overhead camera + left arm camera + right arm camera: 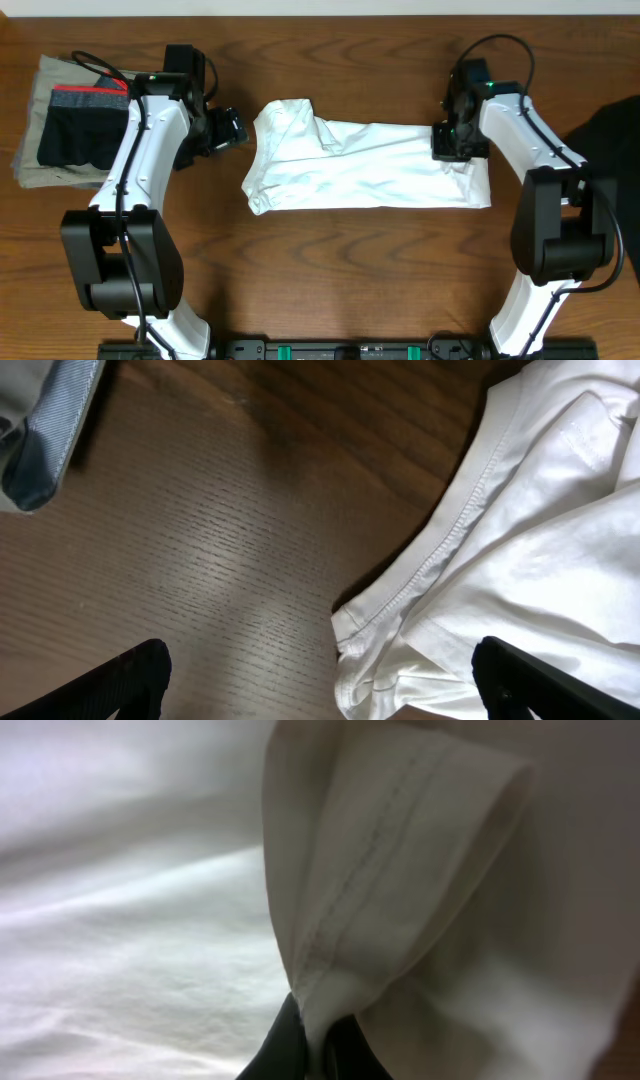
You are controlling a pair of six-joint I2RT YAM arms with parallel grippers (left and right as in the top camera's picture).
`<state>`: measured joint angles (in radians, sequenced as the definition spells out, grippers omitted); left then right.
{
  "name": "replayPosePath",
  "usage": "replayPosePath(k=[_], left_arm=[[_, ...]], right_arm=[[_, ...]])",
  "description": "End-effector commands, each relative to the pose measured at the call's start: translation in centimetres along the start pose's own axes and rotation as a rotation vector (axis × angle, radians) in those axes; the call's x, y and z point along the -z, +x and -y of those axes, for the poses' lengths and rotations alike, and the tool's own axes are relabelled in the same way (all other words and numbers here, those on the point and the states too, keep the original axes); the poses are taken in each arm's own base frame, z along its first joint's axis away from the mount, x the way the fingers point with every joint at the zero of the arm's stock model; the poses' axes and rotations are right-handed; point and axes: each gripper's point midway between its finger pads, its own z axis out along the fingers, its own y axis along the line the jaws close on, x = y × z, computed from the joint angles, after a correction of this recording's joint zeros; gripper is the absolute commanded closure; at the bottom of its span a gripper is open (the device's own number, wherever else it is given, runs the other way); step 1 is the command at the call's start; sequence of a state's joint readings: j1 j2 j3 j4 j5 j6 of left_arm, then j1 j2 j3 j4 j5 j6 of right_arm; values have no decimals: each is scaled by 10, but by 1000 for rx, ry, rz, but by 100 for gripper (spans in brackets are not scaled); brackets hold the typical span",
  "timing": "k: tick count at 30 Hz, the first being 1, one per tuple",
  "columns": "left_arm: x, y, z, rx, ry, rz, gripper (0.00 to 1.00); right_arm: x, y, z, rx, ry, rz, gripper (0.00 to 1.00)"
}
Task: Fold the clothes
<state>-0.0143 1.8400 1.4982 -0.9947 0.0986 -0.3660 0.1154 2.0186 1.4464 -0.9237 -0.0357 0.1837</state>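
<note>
My right gripper is holding the hemmed fold bunched upright, so I should open it, pinch its curled edge (478,862) and pull it flat toward the middle of the T-shirt.
The white T-shirt (365,165) lies as a long, partly folded strip across the middle of the table. My right gripper (457,148) is shut on a hemmed fold of the white T-shirt (400,850) near its right end, and the pinched cloth stands up between the fingers (290,1045). My left gripper (232,127) hovers open just left of the shirt's upper left corner. In the left wrist view the stitched edge of the T-shirt (450,530) lies between the wide-apart fingertips (135,675), nearer the right one. A black garment (612,135) lies at the right table edge.
Black shorts with a red-and-grey waistband (78,132) rest on folded khaki-grey pieces (40,80) at the far left. Both arm bases stand at the table's near edge. Bare wood (200,540) shows under the left gripper.
</note>
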Motion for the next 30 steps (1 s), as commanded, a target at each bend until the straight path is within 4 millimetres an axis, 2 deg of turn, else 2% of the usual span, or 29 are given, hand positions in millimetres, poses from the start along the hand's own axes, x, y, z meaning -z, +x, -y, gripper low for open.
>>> replayPosePath(k=[1,6,7,8,11,13,14,16,21,24,26,30], left_arm=[[6,-3,0,-5,4,14,2],[6,-3,0,-5,4,14,2],[6,-3,0,-5,4,14,2],[6,-3,0,-5,4,14,2],[6,-3,0,-5,4,14,2],[6,-3,0,-5,4,14,2],[6,-3,0,-5,4,14,2],[6,-3,0,-5,4,14,2],[6,-3,0,-5,4,14,2],[6,-3,0,-5,1,15,2],[6,-3,0,-5,1,15,2],[6,-3,0,-5,1,15,2]], right_arm=[[-8,12,-14,10,-23,-24,98],[-11,13,-27,32,-52,-15,95],[-11,12,-29,35,-58,-14,90],[-11,12,-31,37,-63,-14,80],[-11,12,-32,40,-62,-10,74],[-7,9,-32,35,-64,-4,60],[-3,7,-32,31,-65,1,57],[7,3,-32,27,-68,11,57],[53,-14,-35,33,-90,70,56],[85,-25,-33,23,-99,121,41],[99,-31,-27,9,-100,150,37],[101,-40,-1,-53,-84,167,39]])
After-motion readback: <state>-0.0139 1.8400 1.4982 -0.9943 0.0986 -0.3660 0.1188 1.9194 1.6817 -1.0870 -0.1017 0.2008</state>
